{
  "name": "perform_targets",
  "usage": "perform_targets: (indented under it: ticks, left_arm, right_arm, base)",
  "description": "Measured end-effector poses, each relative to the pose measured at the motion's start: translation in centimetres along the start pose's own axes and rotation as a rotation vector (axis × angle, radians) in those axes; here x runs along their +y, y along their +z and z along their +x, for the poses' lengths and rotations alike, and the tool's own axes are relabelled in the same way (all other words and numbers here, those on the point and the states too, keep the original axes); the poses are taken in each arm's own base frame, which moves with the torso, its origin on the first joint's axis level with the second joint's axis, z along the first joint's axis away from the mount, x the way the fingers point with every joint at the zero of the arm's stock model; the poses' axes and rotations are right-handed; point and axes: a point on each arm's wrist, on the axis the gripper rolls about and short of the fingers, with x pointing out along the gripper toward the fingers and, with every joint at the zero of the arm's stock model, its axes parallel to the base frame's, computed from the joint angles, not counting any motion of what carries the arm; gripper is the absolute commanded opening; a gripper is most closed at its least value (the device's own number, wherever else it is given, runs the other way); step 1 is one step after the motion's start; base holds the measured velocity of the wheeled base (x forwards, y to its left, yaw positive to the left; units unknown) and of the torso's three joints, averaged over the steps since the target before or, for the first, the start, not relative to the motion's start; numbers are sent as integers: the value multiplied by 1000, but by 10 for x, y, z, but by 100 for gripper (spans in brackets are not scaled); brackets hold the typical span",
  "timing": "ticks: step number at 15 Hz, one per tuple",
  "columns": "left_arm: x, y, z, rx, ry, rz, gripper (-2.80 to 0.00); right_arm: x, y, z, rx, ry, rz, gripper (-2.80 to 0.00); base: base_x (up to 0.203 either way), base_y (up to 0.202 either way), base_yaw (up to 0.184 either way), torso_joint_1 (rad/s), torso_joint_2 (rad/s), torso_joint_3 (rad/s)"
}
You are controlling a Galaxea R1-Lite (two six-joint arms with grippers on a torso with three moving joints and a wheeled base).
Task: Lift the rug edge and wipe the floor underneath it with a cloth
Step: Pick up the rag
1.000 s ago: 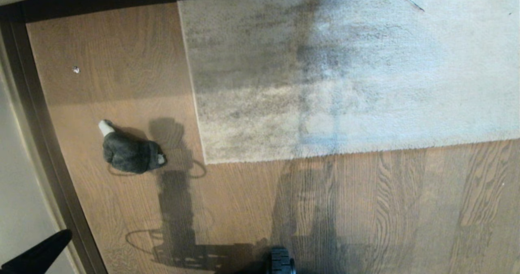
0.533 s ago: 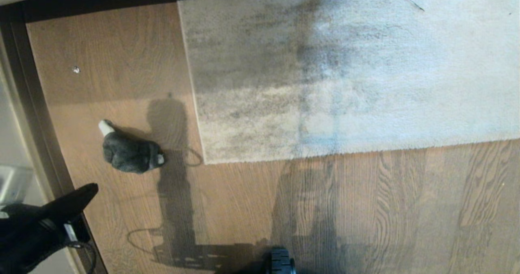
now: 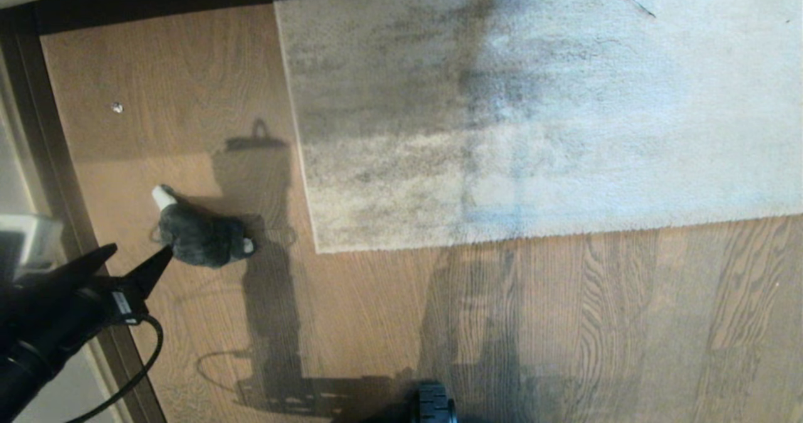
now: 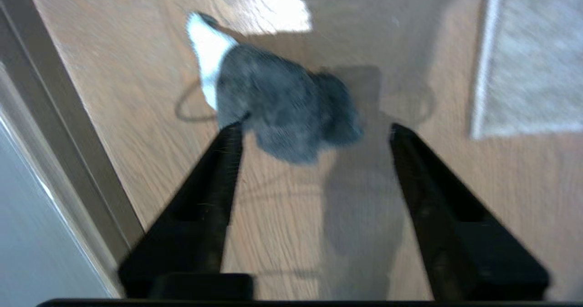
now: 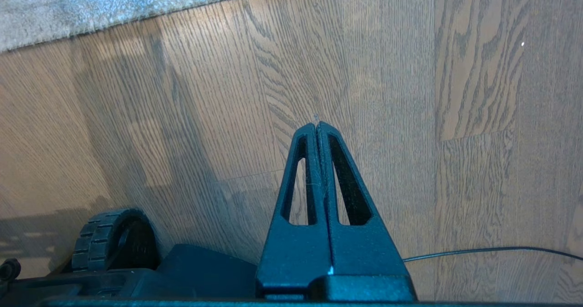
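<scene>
The bunched dark grey middle (image 3: 197, 237) (image 4: 281, 113) of the cloth, between its white end and the cloth's end toward the rug, will be gripped by my left gripper.
The cloth (image 3: 201, 238), a fuzzy dark grey rag with a white corner (image 3: 163, 196), lies bunched on the wood-grain floor (image 3: 564, 316) to the left of the rug. The rug edge (image 3: 302, 153) and its near corner (image 3: 317, 250) lie flat. My left gripper (image 3: 141, 250) is open at the lower left, its tips just short of the cloth. In the left wrist view the cloth (image 4: 282, 102) lies just beyond the spread fingers of the left gripper (image 4: 315, 127), with the rug corner (image 4: 478, 131) off to one side. My right gripper (image 5: 316, 125) hangs shut over bare floor, the rug edge (image 5: 136, 6) beyond it.
A dark skirting strip (image 3: 56, 178) runs along the left wall, close to the left arm. A base wheel (image 3: 433, 404) shows at the bottom middle. A small pale speck (image 3: 117, 107) lies on the floor at the far left. A thin cable (image 5: 478, 251) crosses the floor by the right gripper.
My left arm has come down into view from the lower left corner and reached toward the cloth. Its jaws have gone from shut to open. Cloth, rug and right gripper have not moved.
</scene>
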Motion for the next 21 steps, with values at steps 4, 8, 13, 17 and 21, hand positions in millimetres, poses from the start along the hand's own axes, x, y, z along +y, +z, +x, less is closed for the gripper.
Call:
perform_targets:
  ticks: [4, 8, 13, 17, 21]
  left_arm:
    - [5, 0, 19, -40, 29, -1, 0]
    - [11, -10, 40, -77, 56, -2, 0]
    - [17, -38, 64, 35, 73, -13, 0]
    - [17, -54, 75, 103, 72, -16, 0]
    - [18, -68, 86, 152, 72, -19, 0]
  right_arm:
    - [0, 0, 0, 0, 0, 0, -280]
    - [0, 0, 0, 0, 0, 0, -280]
    - [0, 0, 0, 0, 0, 0, -280]
    - [0, 0, 0, 0, 0, 0, -280]
    - [0, 0, 0, 0, 0, 0, -280]
  base:
    - [0, 0, 0, 0, 0, 0]
    - [0, 0, 0, 0, 0, 0]
    - [0, 0, 0, 0, 0, 0]
    - [0, 0, 0, 0, 0, 0]
    - [0, 0, 0, 0, 0, 0]
